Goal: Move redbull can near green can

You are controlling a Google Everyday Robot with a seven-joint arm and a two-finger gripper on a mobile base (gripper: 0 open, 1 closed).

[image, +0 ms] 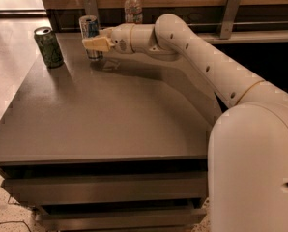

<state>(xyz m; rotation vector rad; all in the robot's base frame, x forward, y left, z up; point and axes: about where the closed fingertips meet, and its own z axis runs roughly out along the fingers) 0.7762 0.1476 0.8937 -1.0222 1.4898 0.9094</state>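
Observation:
My gripper should set the redbull can down on the grey table [74, 63] beside the green can, on the side of the green can that faces my gripper.
The redbull can [89, 29], slim and silver with blue panels, is held upright at the back left of the table. My gripper [96, 44] reaches in from the right and is shut on its lower half, with a pale finger [98, 43] across the can's front. The green can [49, 46] stands upright near the table's left edge, a short gap to the left of the redbull can. I cannot tell whether the redbull can's base touches the table.
A clear plastic bottle [132, 6] stands at the back behind my arm. The grey table [115, 115] has drawers below its front edge. A wooden wall and metal brackets [229, 13] run along the back. My white arm [207, 71] crosses the table's right side.

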